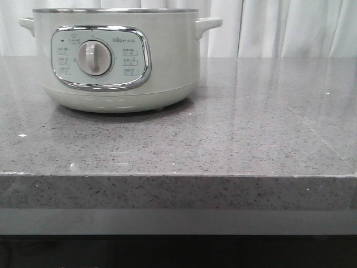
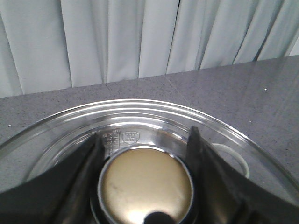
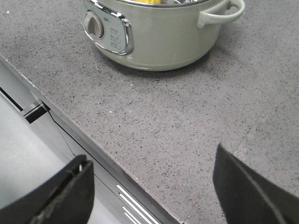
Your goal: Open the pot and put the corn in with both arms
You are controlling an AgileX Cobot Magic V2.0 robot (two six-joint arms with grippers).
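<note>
Next, I set the glass lid down on the metal rim of the pot (image 1: 115, 7) with my left gripper.
The pot (image 1: 114, 58) stands uncovered at the back left of the counter, dial facing me, and no arm shows in the front view. In the right wrist view the pot (image 3: 159, 37) has a strip of yellow corn (image 3: 150, 1) showing inside its rim. My right gripper (image 3: 150, 161) hangs open and empty over the counter's front edge, well short of the pot. My left gripper (image 2: 145, 158) is shut on the round brass-coloured knob (image 2: 147, 184) of the glass lid (image 2: 140, 109), held above the pot. The lid is held up off the counter.
The grey speckled counter (image 1: 223, 139) runs wide to the right of the pot. Its front edge (image 3: 88, 140) drops to a grey cabinet face with white stripes. White curtains (image 1: 279, 28) hang behind the counter.
</note>
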